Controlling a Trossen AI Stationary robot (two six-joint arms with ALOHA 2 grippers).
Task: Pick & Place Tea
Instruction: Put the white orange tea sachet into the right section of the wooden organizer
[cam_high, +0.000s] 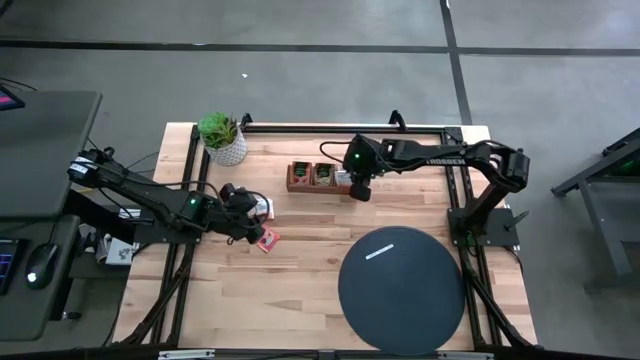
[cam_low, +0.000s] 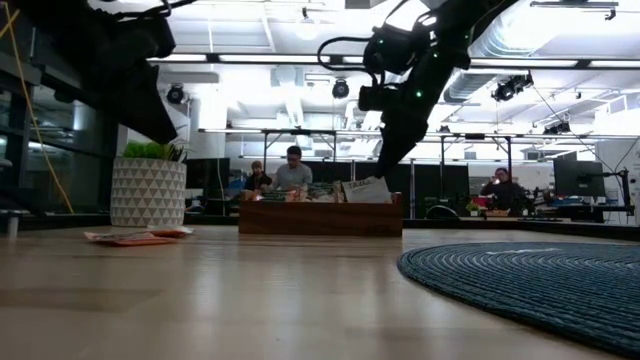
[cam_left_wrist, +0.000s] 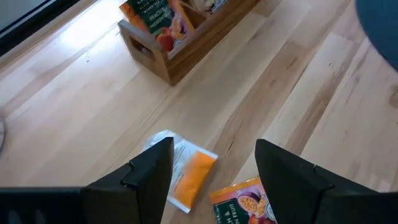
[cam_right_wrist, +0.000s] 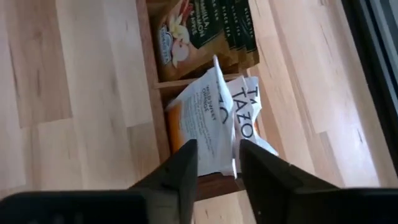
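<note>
The robot's left gripper needs to close on the orange end (cam_high: 264, 215) (cam_left_wrist: 189, 182) of the white-and-orange sachet that lies flat on the wood next to the orange-red sachet.
The brown wooden tray (cam_high: 320, 177) stands at the table's far middle, with dark green tea sachets (cam_right_wrist: 205, 31) in one compartment. My right gripper (cam_right_wrist: 217, 152) hovers open over the tray's right compartment. A white-and-orange sachet (cam_right_wrist: 205, 118) stands on edge there between its fingers, beside a white sachet (cam_right_wrist: 245, 112). My left gripper (cam_left_wrist: 214, 149) hangs open above the table's left part. Below it a white-and-orange sachet (cam_left_wrist: 186, 171) and an orange-red one (cam_left_wrist: 242, 202) lie flat on the wood. My right gripper comes slanting down from above, with a finger (cam_right_wrist: 183, 165) on each side of the upper edge (cam_right_wrist: 217, 168) of the white-and-orange sachet. I cannot tell whether either finger touches it. The sachet stands tilted in the tray's right compartment, leaning on the white sachet.
A potted plant (cam_high: 222, 138) stands at the far left corner, beside the tray. The black disc takes up the near right part of the table. Bare wood lies between the tray and the disc. People sit in the room beyond the table's far edge.
</note>
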